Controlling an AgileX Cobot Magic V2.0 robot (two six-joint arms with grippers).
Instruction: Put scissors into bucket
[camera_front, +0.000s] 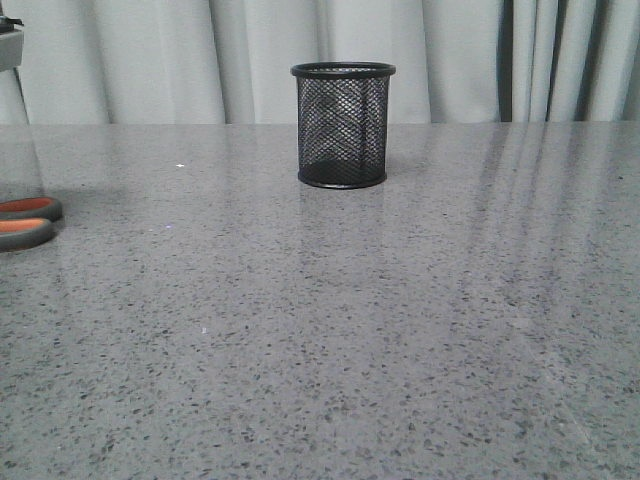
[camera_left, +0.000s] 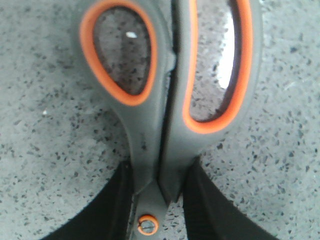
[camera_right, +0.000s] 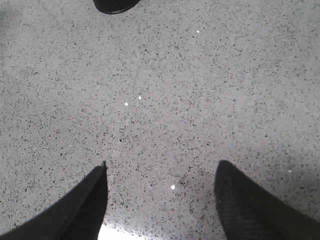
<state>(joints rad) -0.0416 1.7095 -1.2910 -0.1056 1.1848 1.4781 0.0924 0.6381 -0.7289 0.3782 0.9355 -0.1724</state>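
Note:
Since my left gripper already holds the neck of the scissors, I next close my right gripper on the grey handle loops (camera_front: 50, 211) of the scissors.
The scissors (camera_left: 165, 125), with dark grey handles and orange-lined loops, lie flat on the speckled grey table. In the front view only their handle loops (camera_front: 28, 220) show, at the far left edge. My left gripper (camera_left: 161, 170) is shut on the scissors' neck just above the orange pivot screw, one black finger pressing each side. The blades are hidden. The bucket (camera_front: 342, 125), a black wire-mesh cup, stands upright at the table's back middle, and its base shows in the right wrist view (camera_right: 114, 6). My right gripper (camera_right: 162, 167) is open and empty over bare table.
The grey speckled tabletop (camera_front: 330, 330) runs back to a light curtain (camera_front: 150, 60) behind the bucket. A grey piece of my left arm sits at the upper left edge. My right arm doesn't show in the front view.

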